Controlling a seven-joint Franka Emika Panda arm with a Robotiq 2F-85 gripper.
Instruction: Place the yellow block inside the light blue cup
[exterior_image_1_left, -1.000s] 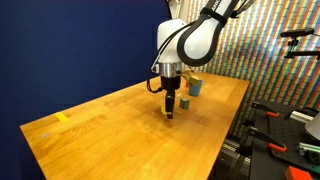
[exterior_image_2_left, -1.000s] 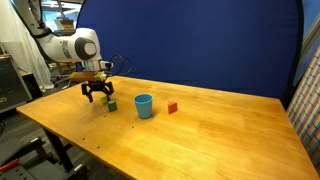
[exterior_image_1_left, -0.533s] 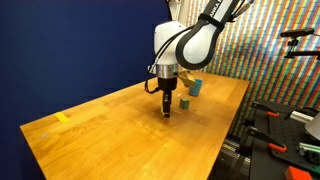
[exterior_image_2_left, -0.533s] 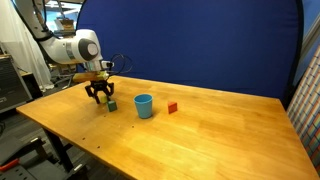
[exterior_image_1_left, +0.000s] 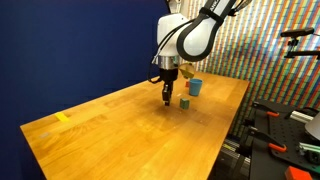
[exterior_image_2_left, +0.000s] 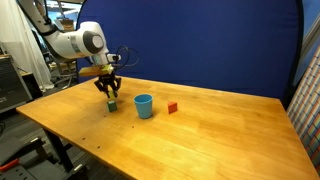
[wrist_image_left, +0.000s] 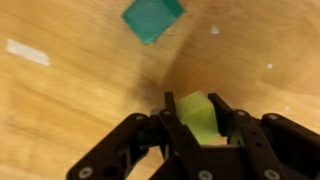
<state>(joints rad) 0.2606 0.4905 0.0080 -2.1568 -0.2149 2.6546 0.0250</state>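
I will release the yellow block, now held above the wooden table, from my gripper inside the light blue cup (exterior_image_1_left: 195, 86), next to the small red block.
In the wrist view my gripper (wrist_image_left: 196, 106) is shut on the yellow block (wrist_image_left: 200, 120), a bright cube pinched between the two dark fingers. Both exterior views show the gripper (exterior_image_1_left: 167, 99) (exterior_image_2_left: 109, 96) hanging a little above the wooden table (exterior_image_1_left: 100, 130), pointing straight down. The light blue cup (exterior_image_1_left: 195, 87) (exterior_image_2_left: 144, 105) stands upright on the table a short way from the gripper, apart from it. A small dark green block (wrist_image_left: 152, 18) (exterior_image_2_left: 112, 105) (exterior_image_1_left: 184, 102) lies on the table just beside the gripper.
A small red block (exterior_image_2_left: 172, 107) sits on the table just past the cup. A yellow tape mark (exterior_image_1_left: 63, 117) is stuck near one table corner. A blue backdrop (exterior_image_2_left: 200, 40) stands behind the table.
The jaws have closed on the yellow block, and the gripper has risen a little off the table with it.
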